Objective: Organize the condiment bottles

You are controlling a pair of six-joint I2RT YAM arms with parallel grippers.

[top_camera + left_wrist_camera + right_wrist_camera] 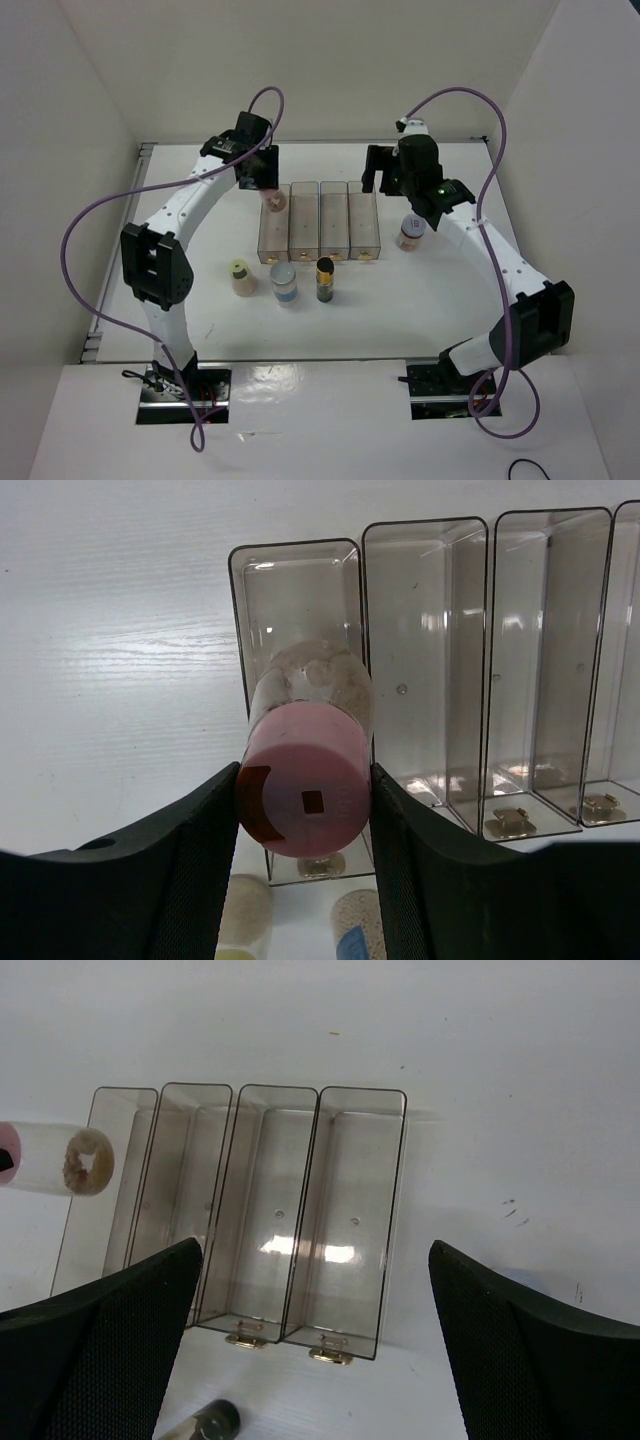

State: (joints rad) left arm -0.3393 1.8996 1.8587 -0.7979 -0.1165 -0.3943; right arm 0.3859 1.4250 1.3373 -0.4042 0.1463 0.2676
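Observation:
My left gripper will release the pink-capped jar around the middle of the end bin [277, 224] [312, 680] that is nearest the yellow-green jar.
My left gripper [305, 815] is shut on the pink-capped jar [305, 780] and holds it upright, cap up, over the leftmost clear bin [295, 590]; in the top view the jar [274, 199] hangs above that bin's far end. My right gripper [315, 1360] is open and empty above the two right bins [345, 1210]. The yellow-green jar [241, 277], the pale blue-white jar [284, 284] and the dark jar with black-gold top [325, 279] stand in front of the bins. The lavender-grey jar [411, 232] stands right of the bins.
Four clear bins [320, 222] sit side by side mid-table, all with nothing inside. White walls close in the table at left, back and right. The right arm's elbow [535, 320] is near the right edge.

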